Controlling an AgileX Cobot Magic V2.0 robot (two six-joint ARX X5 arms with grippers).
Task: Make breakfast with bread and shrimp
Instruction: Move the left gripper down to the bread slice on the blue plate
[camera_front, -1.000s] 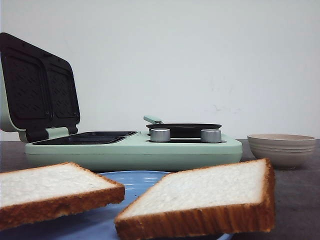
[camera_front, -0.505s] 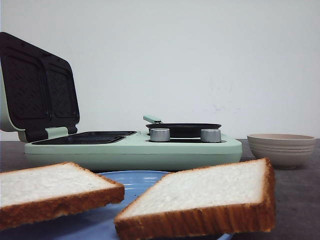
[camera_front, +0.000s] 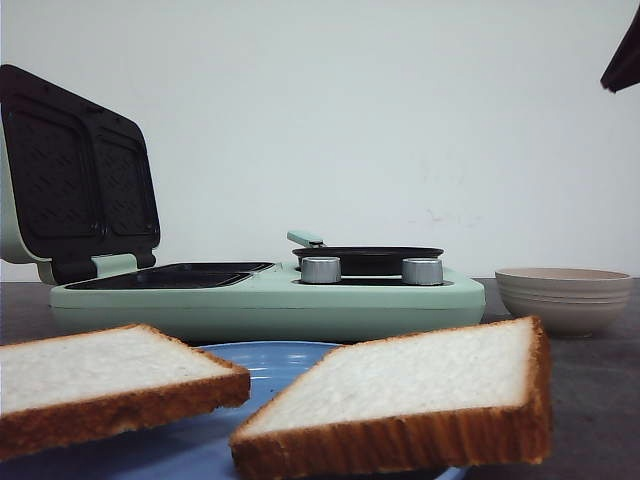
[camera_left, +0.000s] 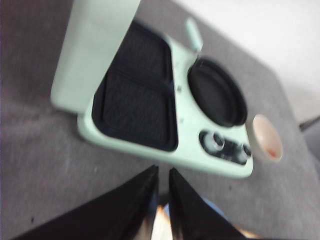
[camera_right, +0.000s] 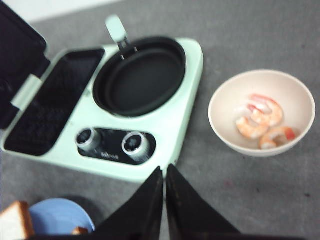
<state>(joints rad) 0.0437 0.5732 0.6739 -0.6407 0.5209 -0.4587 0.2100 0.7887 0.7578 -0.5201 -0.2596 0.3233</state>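
Next, I should use my left gripper to grab the bread slice farther from the beige bowl by its outer edge (camera_front: 14, 352), the one away from the other slice.
Two slices of white bread lie on a blue plate (camera_front: 265, 360) nearest the camera, one at the left (camera_front: 100, 375) and one at the right (camera_front: 420, 385). Several pink shrimp (camera_right: 262, 120) sit in a beige bowl (camera_front: 563, 298) at the right of the table. My left gripper (camera_left: 163, 172) hangs shut and empty high over the table in front of the sandwich maker; a bit of bread (camera_left: 161, 227) shows far below its fingers. My right gripper (camera_right: 164, 170) is shut and empty, above the table between the maker's knobs and the bowl (camera_right: 220, 130).
A mint-green sandwich maker (camera_front: 270, 305) stands mid-table with its lid (camera_front: 75, 175) raised at the left, dark grill plates (camera_left: 137, 100) exposed and a black round pan (camera_right: 140, 75) on its right half. A dark part of the right arm (camera_front: 625, 55) shows at the top right corner.
A dark part of the right arm has come into the top right corner of the front view. Bread, plate, maker and bowl have not moved.
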